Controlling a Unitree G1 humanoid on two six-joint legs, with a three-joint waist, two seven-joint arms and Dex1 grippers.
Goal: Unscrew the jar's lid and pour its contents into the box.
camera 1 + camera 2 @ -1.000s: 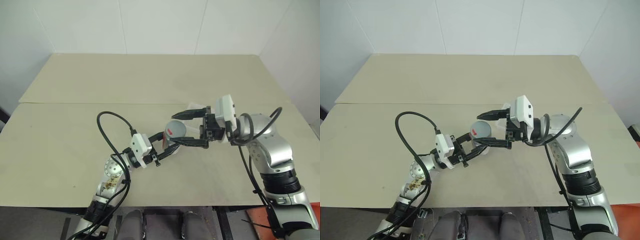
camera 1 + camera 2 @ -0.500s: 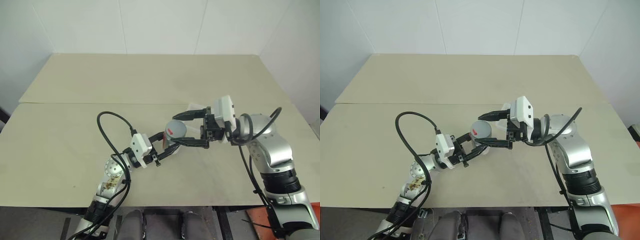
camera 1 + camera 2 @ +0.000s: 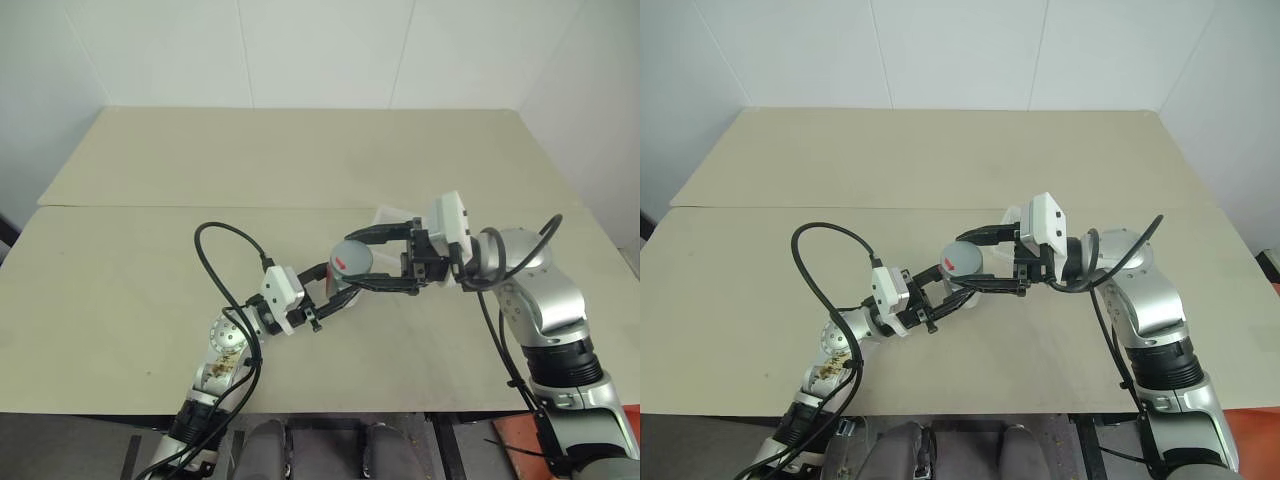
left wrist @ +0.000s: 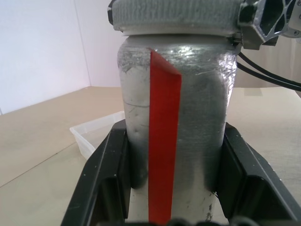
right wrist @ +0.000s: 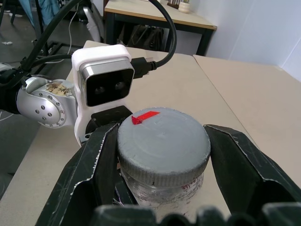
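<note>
The robot's right gripper needs to release the grey lid on the table (image 3: 459,308) between the clear plastic box and the orange sheet. The lid still sits on top of the jar.
The silver-grey jar (image 4: 188,117) with a red stripe stands upright just above the table, and my left gripper (image 3: 338,288) is shut on its body from the left. Its grey lid (image 5: 162,141), marked with a small red arrow, sits on top of the jar. My right gripper (image 3: 968,262) reaches in level from the right and is shut on the lid's rim, one finger on each side. The clear plastic box (image 3: 391,215) lies on the table just behind the right gripper. The contents are hidden inside the closed jar.
The beige table (image 3: 150,270) stretches wide on all sides, with a seam running across it behind the arms. A black cable (image 3: 215,262) loops up from my left arm. White walls rise behind the far edge.
My right gripper's fingers, which stood apart around the lid, have closed onto its rim. Both arms and the jar have stayed in place.
</note>
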